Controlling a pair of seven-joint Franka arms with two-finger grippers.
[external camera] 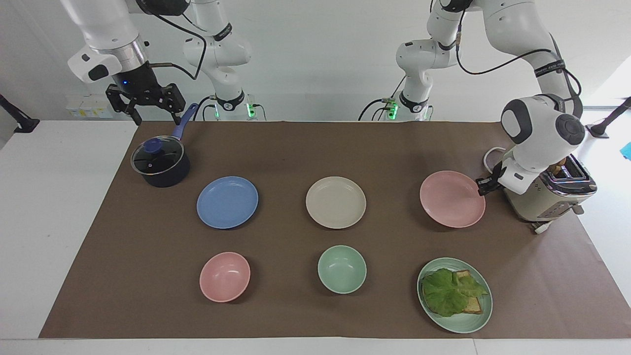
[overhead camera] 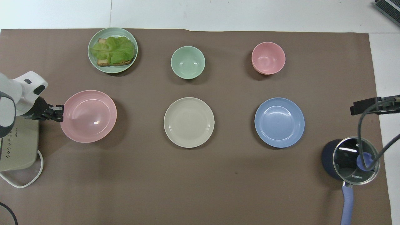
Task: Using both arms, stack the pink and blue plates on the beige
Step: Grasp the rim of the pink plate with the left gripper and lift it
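Note:
Next, the left gripper releases the pink plate squarely on top of the beige plate (overhead camera: 188,122), so that it covers that plate from rim to rim.
My left gripper (external camera: 482,188) (overhead camera: 61,113) is shut on the rim of the pink plate (external camera: 451,199) (overhead camera: 88,116), on the side toward the left arm's end of the table. The plate hangs a little above the brown mat and casts a shadow under it. At the middle of the mat lies the beige plate (external camera: 335,202) (overhead camera: 189,122). The blue plate (external camera: 227,202) (overhead camera: 279,122) lies beside it toward the right arm's end. My right gripper (external camera: 157,118) waits open in the air beside the pot, on the side away from its handle, holding nothing.
A dark pot with a glass lid (external camera: 160,162) (overhead camera: 351,161) stands near the right arm. A toaster (external camera: 547,195) (overhead camera: 17,147) sits beside the left gripper. Farther from the robots are a pink bowl (external camera: 225,276), a green bowl (external camera: 341,269) and a green plate (external camera: 480,315) with lettuce and toast.

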